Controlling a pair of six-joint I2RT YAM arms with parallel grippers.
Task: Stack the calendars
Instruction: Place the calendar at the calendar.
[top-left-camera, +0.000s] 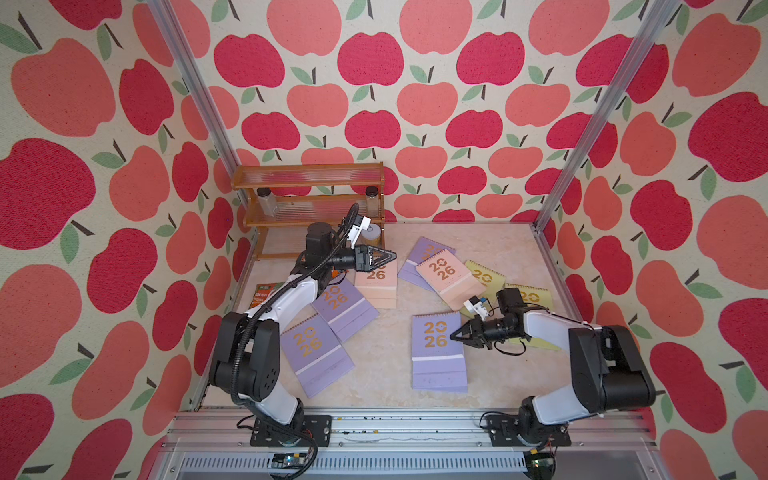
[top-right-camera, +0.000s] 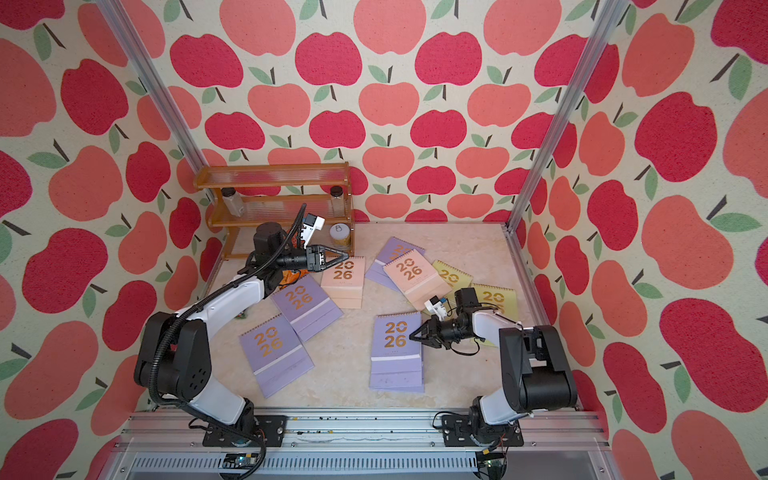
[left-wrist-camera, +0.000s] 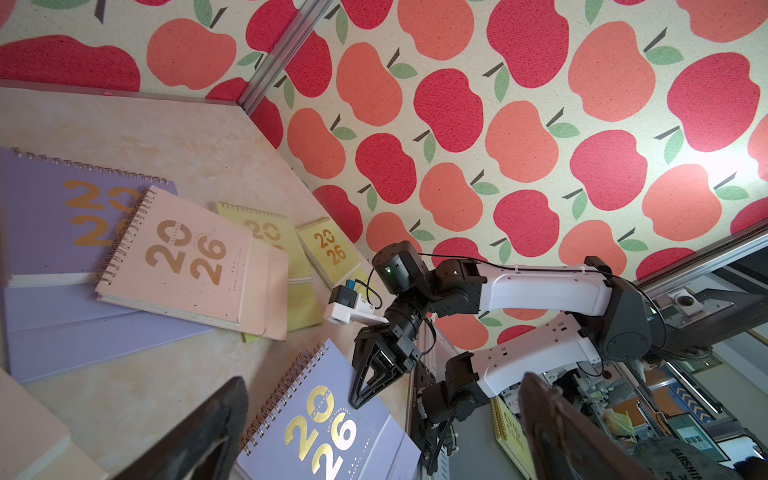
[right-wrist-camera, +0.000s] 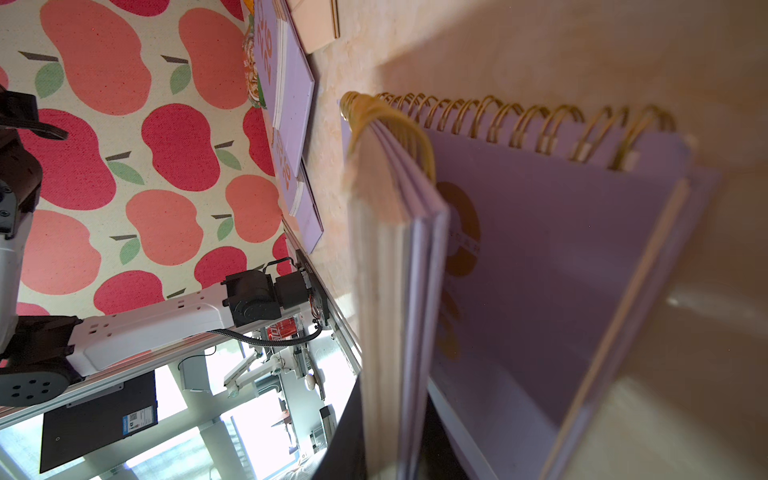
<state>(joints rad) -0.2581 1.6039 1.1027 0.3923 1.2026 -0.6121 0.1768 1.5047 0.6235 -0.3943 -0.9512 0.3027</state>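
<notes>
My left gripper should take the pink calendar that overlaps the lilac one at the back next, closing on the middle of its near long edge (top-left-camera: 435, 291) (left-wrist-camera: 185, 317).
Several calendars lie scattered on the beige table. Two lilac ones (top-left-camera: 316, 353) (top-left-camera: 345, 305) sit at the left, with a pink one (top-left-camera: 376, 286) behind them. At the back right a pink one (top-left-camera: 446, 278) overlaps a lilac one (top-left-camera: 424, 249), beside two yellow-green ones (top-left-camera: 484, 276) (top-left-camera: 530, 297). My left gripper (top-left-camera: 392, 254) hangs open and empty over the left pink calendar's far end. My right gripper (top-left-camera: 453, 334) is shut on the right edge of the lilac calendar (top-left-camera: 436, 353) at centre front. The right wrist view shows this calendar (right-wrist-camera: 399, 291) raised off another lilac one (right-wrist-camera: 561, 249) beneath.
A wooden shelf rack (top-left-camera: 307, 195) with jars stands at the back left, with a round jar (top-left-camera: 372, 235) on its lowest level. A snack packet (top-left-camera: 264, 293) lies partly under my left arm. An aluminium rail (top-left-camera: 395, 424) runs along the table's front edge.
</notes>
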